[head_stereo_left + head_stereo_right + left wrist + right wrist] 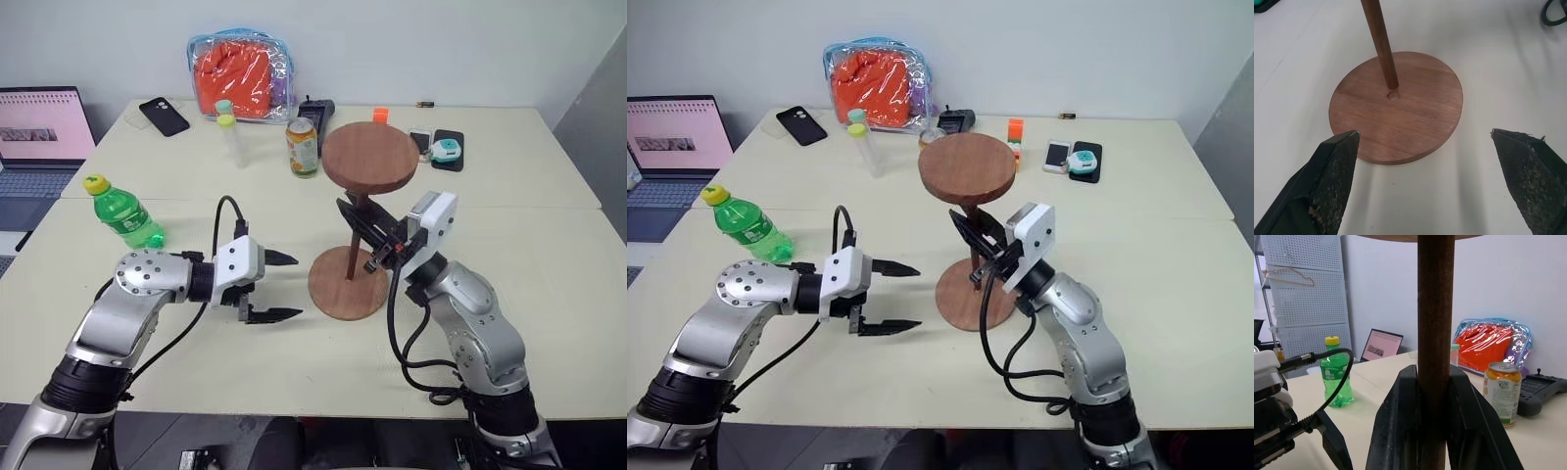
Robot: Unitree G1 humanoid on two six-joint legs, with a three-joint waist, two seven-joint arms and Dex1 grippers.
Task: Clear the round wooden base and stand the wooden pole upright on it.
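Note:
Next, I should lower the wooden pole, still held just above the base, and then release it from my right gripper, standing upright in the centre hole of the round wooden base [349,280].
The round wooden base [333,296] lies flat on the table, mid-scene, with nothing else on it. The wooden pole [353,245] is held upright just above it, its fixed disc [370,157] on top. The pole's lower end [1391,83] hovers just above the base [1415,122] near the centre hole, which still shows. My right gripper [353,215] is shut on the pole's shaft [1435,308] partway up, with a finger [1400,426] on each side. My left gripper [296,286] stands open just left of the base, pointing at it, its fingers [1332,176] apart from the wood.
A green bottle [122,213] lies to the left. A drink can [302,147], a clear tube [233,137], a black phone [164,116], an orange bag [240,76] and small devices [446,149] sit at the back. A laptop [39,132] stands far left.

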